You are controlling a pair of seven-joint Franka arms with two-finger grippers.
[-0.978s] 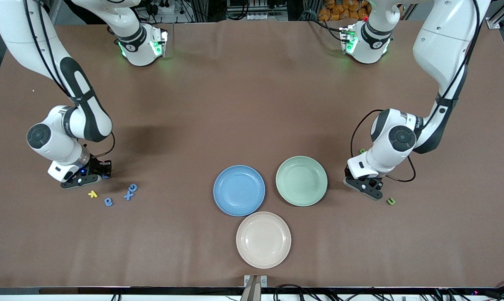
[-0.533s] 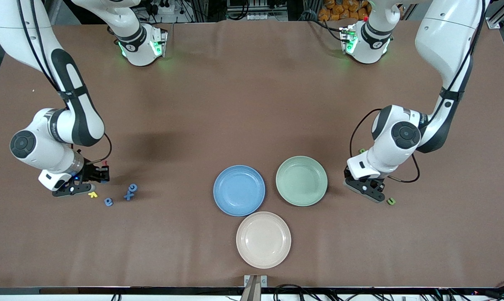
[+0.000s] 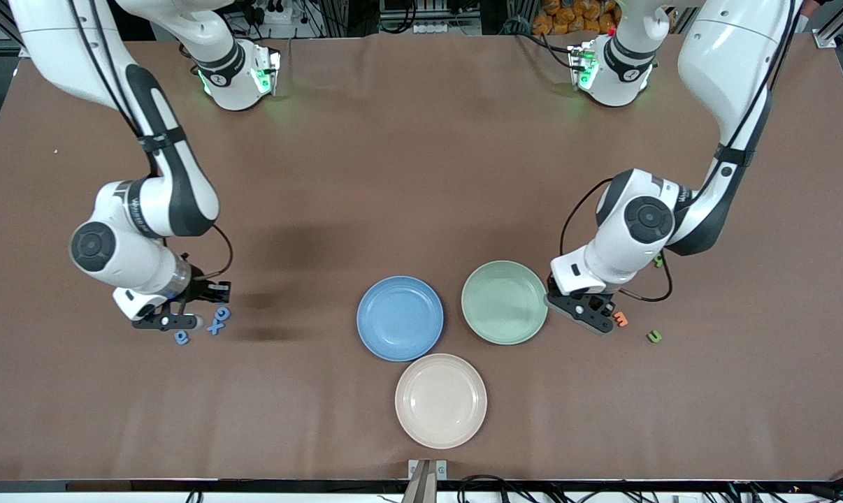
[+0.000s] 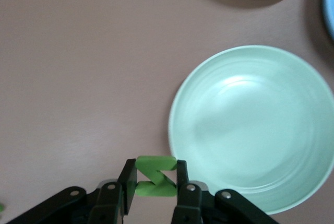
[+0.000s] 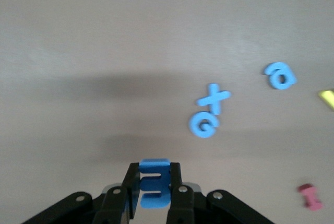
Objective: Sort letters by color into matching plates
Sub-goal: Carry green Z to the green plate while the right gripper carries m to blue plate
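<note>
My left gripper is holding the green Z-shaped letter, now over the table beside the plate's rim, and will let go of it on the orange letter's side of the pale green plate (image 3: pixel 524 302) (image 4: pixel 224 155).
My left gripper (image 4: pixel 155 175) is shut on a green Z-shaped letter (image 4: pixel 155 182) and hangs over the table just beside the rim of the pale green plate (image 4: pixel 255 125), at the side toward the left arm's end. The blue plate (image 3: pixel 400 318) lies beside the green plate (image 3: pixel 504 302). My right gripper (image 5: pixel 155 179) is shut on a blue letter (image 5: pixel 155 186) above the table, close to three loose blue letters (image 5: pixel 214 98) (image 5: pixel 202 125) (image 5: pixel 280 75). Two more green letters (image 3: pixel 653 336) (image 3: pixel 658 261) lie near the left arm.
A cream plate (image 3: pixel 440 400) sits nearer the front camera than the two coloured plates. An orange letter (image 3: pixel 621 318) lies beside the left gripper (image 3: pixel 579 311). A yellow letter (image 5: pixel 327 98) and a pink letter (image 5: pixel 311 197) lie near the blue ones.
The right gripper has swung back toward the blue letters and now covers the yellow one in the front view. The left gripper moved toward the green plate, uncovering an orange letter.
</note>
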